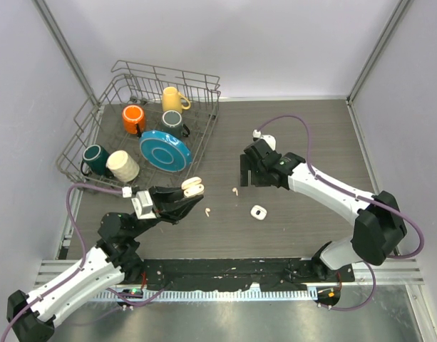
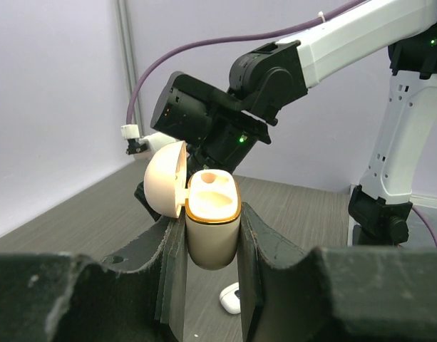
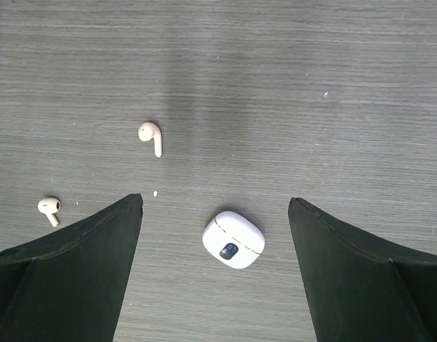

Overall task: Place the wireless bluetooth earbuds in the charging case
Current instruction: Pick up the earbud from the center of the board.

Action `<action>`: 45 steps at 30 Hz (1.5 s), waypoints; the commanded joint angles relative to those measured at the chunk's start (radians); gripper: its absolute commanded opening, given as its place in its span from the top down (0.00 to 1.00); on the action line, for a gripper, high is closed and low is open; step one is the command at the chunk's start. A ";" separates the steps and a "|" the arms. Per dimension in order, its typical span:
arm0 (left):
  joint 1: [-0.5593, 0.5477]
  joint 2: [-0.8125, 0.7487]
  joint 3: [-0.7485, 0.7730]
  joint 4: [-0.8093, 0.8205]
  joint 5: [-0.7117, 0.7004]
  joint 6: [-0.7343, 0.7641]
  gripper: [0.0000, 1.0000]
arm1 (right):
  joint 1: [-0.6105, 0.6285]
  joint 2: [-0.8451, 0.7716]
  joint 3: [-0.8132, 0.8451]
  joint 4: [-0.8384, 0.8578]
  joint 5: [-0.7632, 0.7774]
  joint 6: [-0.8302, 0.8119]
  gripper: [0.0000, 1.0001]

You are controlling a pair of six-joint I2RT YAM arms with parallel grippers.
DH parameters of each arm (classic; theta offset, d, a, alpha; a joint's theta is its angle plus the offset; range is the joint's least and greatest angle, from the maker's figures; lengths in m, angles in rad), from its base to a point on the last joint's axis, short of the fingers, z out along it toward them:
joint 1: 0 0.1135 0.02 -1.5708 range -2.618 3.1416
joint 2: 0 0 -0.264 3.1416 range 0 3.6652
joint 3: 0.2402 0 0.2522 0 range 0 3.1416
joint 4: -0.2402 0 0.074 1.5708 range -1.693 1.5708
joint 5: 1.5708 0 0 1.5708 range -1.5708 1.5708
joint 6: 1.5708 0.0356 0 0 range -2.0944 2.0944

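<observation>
A white earbud lies nearer the closed white case. My right gripper needs to go to it next and close on the earbud's round head [image 1: 234, 189] [image 3: 146, 132].
My left gripper [image 1: 188, 197] is shut on a cream charging case [image 2: 212, 235] with a gold rim, held upright off the table with its lid hinged open to the left; its two wells look empty. It also shows in the top view [image 1: 192, 187]. Two white earbuds lie on the dark table, one [image 1: 235, 191] [image 3: 151, 135] and another [image 1: 207, 211] [image 3: 49, 208]. A closed white case [image 1: 258, 212] [image 3: 233, 239] with a small dark display lies near them. My right gripper [image 3: 214, 206] is open and empty, above the white case. Other earbuds are out of view.
A wire dish rack [image 1: 204, 78] stands at the back left, holding a blue plate [image 1: 165, 149] and orange [image 1: 134, 118], yellow [image 1: 173, 99], grey [image 1: 172, 121], dark green [image 1: 95, 158] and cream [image 1: 123, 165] mugs. The right arm [image 2: 275, 78] reaches over the table's middle.
</observation>
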 commanded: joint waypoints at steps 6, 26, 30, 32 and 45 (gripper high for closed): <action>0.000 -0.066 0.022 -0.004 0.005 0.000 1.00 | 0.000 0.043 0.033 0.035 -0.056 -0.001 0.17; 0.000 -0.112 -0.005 -0.012 -0.011 0.017 1.00 | 0.020 0.200 0.047 0.169 -0.171 -0.015 0.46; 0.001 -0.128 -0.005 -0.032 -0.012 0.022 1.00 | 0.024 0.256 0.073 0.195 -0.198 -0.119 0.48; 0.001 -0.132 -0.006 -0.037 -0.012 0.023 1.00 | 0.024 0.271 0.079 0.215 -0.205 -0.148 0.49; 0.000 -0.148 -0.011 -0.044 -0.015 0.029 1.00 | 0.024 0.373 0.130 0.236 -0.190 -0.214 0.49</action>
